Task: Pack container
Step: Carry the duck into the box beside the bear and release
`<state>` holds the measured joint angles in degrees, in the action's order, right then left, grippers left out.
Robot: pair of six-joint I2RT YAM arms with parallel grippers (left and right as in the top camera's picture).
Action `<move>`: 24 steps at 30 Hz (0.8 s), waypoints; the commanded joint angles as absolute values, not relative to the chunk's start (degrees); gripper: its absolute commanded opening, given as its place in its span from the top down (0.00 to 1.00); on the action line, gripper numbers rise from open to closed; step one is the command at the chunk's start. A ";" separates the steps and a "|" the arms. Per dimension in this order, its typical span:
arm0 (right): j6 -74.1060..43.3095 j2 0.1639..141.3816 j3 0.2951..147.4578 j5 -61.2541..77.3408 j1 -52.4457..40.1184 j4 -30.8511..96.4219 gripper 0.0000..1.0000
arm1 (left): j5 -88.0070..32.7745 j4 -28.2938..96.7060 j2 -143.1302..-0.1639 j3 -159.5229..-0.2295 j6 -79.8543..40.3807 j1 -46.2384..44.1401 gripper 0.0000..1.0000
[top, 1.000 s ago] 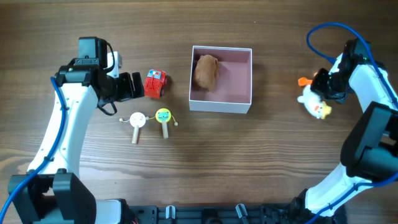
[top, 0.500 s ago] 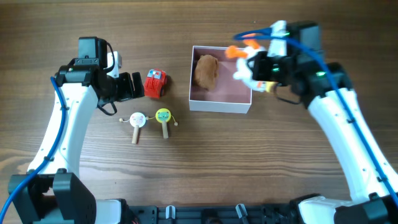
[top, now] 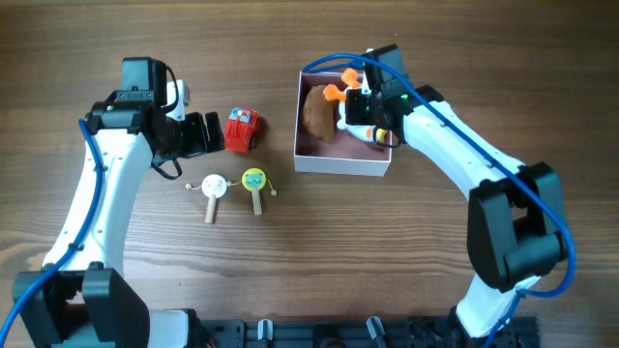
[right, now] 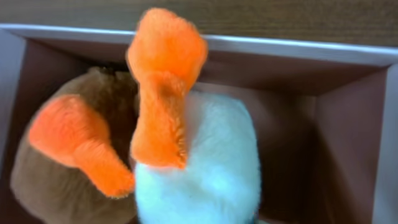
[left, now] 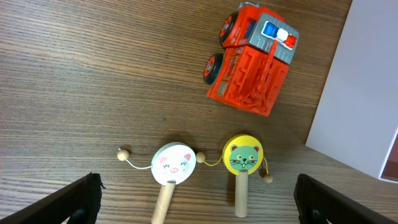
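My left gripper should move to the red toy truck next and close on the truck's rear body point(top: 239, 133) point(left: 250, 81), just behind its grey roof.
The container point(top: 343, 164) is a square box with white walls and a pink inside, at the table's middle back. A brown plush point(top: 317, 114) lies in its left half. My right gripper point(top: 361, 108) is over the box, starting to open on a white plush duck with orange feet point(top: 335, 92), which is feet up inside the box beside the brown plush. In the right wrist view the duck point(right: 199, 162) fills the frame and hides the fingers, with the brown plush point(right: 56, 168) to its left. My left gripper point(top: 208, 135) is open and empty, just left of a red toy truck point(top: 242, 129).
Two wooden rattle drums lie in front of the truck, one with a pig face point(top: 214, 186) and one with a cat face point(top: 253, 180). The left wrist view shows the truck point(left: 252, 65), both drums point(left: 174, 163) and the container's white wall point(left: 360, 93).
My right arm swung from the far right of the table to the container with the duck and has lowered it into the box. The left arm has not moved.
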<state>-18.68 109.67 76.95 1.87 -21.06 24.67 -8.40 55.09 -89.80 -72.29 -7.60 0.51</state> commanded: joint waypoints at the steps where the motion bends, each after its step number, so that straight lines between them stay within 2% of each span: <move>1: -9.26 108.25 77.49 4.23 -20.97 23.66 0.32 | -8.27 55.11 -89.80 -73.41 -6.68 0.91 0.00; 4: -8.67 103.77 77.78 4.56 -21.10 25.06 0.20 | -8.27 55.11 -89.80 -73.41 -6.66 0.91 0.00; 9: -10.63 89.84 77.78 3.86 -19.88 25.82 0.11 | -8.27 55.11 -89.80 -73.41 -6.66 0.91 0.00; 16: -10.94 74.65 77.78 1.93 -10.94 36.88 0.10 | -8.27 55.11 -89.80 -73.41 -6.68 0.91 0.00; 21: -11.07 72.88 77.60 1.98 -3.57 47.64 0.07 | -8.86 54.59 -89.80 -73.41 -7.29 0.91 0.00; 24: -11.03 73.89 76.25 1.96 -1.26 52.40 0.03 | -15.55 53.98 -89.80 -73.41 -13.78 0.86 0.00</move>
